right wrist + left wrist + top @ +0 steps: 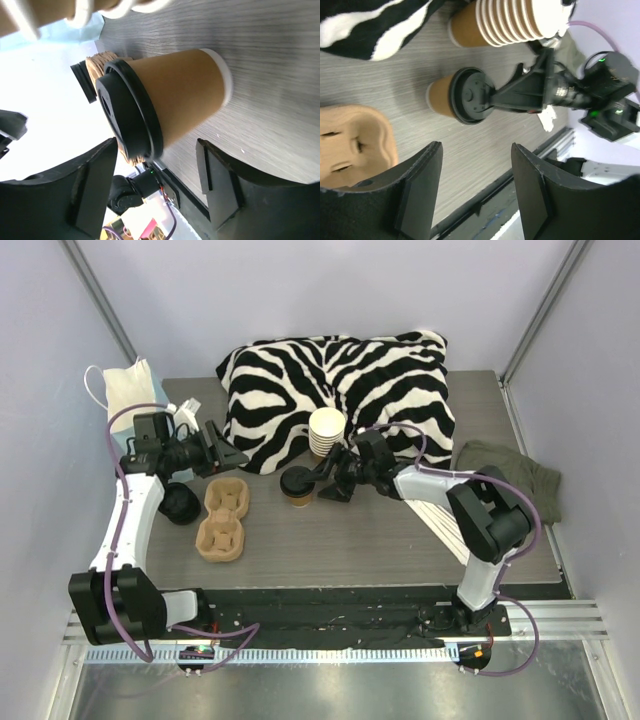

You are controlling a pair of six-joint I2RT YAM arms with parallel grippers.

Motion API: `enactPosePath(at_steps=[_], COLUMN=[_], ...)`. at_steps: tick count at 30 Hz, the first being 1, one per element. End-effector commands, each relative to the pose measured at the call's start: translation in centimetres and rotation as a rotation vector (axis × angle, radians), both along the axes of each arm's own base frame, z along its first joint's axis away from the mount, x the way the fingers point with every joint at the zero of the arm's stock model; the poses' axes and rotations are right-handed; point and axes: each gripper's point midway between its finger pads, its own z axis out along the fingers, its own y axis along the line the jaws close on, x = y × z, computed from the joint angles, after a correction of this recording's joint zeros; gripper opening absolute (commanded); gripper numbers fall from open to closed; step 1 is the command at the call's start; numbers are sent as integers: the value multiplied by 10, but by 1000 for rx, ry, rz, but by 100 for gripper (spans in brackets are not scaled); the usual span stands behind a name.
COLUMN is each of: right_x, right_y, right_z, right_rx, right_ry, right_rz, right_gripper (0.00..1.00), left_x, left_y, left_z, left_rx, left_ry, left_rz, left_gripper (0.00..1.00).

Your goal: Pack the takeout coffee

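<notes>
The robot's left gripper should close on the narrow middle's edge [240, 516], between the cardboard cup carrier's cup holders, on the side that faces the takeout coffee.
The takeout coffee [298, 487], a tan paper cup with a black lid, stands upright on the table in front of the zebra cushion. It fills the right wrist view [175, 95] and shows in the left wrist view [441, 94]. My right gripper [318, 478] is open right beside the cup. Its jaws [157, 150] stand wide, with the lid's rim just at their mouth and nothing gripped. The left wrist view shows it [520, 95] reaching the lid. My left gripper [232, 455] is open and empty [475, 150], to the cup's left, above the cardboard cup carrier [222, 520].
A stack of lidless paper cups [327, 432] stands just behind the coffee. Loose black lids [180, 505] lie left of the carrier. A zebra cushion [340, 390] fills the back, a white bag [130, 390] sits back left, and a green cloth [510, 475] lies at the right.
</notes>
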Motion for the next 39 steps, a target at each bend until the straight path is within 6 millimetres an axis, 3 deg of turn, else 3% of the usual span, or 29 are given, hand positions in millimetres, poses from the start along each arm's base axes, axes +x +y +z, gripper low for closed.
enactPosePath(at_steps=[1, 3, 4, 6, 7, 10, 11, 12, 15, 19, 20, 23, 28, 33, 39], right_x=[5, 0, -5, -15, -20, -36, -41, -45, -47, -47, -49, -53, -60, -72, -64], right_y=[-26, -41, -45, -56, -59, -71, -74, -78, -86, -88, -86, -78, -66, -43, -18], right_z=[45, 44, 59, 60, 71, 70, 81, 81, 90, 91, 90, 97, 91, 74, 51], right_rx=[43, 15, 25, -8, -9, -87, -91, -122, -227, -334, -345, -379, -423, -507, -651], right_ry=[-93, -93, -129, -134, -216, -316, -388, -414, -574, -692, -700, -783, -880, -1066, -1327], right_rz=[-46, -43, -29, -7, 38, 126, 153, 175, 239, 301, 321, 384, 467, 609, 729], right_gripper=[75, 75, 75, 75, 75, 75, 74, 73, 69, 65, 65, 64, 57, 48, 44], left_x=[-3, -5, -12, -18, -27, -47, -52, -56, -65, -53, -56, -58, -49, -37, -35], left_y=[16, 28, 32, 43, 44, 52, 54, 57, 58, 63, 48, 40, 32, 24, 5], left_z=[-4, -16, -19, -25, -24, -25, -24, -24, -26, -39, -42, -62, -84, -84, -81], left_rx=[137, 254, 281, 383, 403, 507, 526, 549, 558, 666, 676, 793, 806, 783, 668], left_ry=[-18, -8, 50, 44, 64, 21, 10, 11, 22, 30, 41, 77, 108, 116, 160], left_rz=[-28, -66, -96, -166, -206, -377, -401, -419, -386, -233, -237, -225, -241, -255, -271], left_gripper=[63, 64, 64, 64, 64, 64, 64, 64, 62, 62, 62, 55, 44, 44, 48])
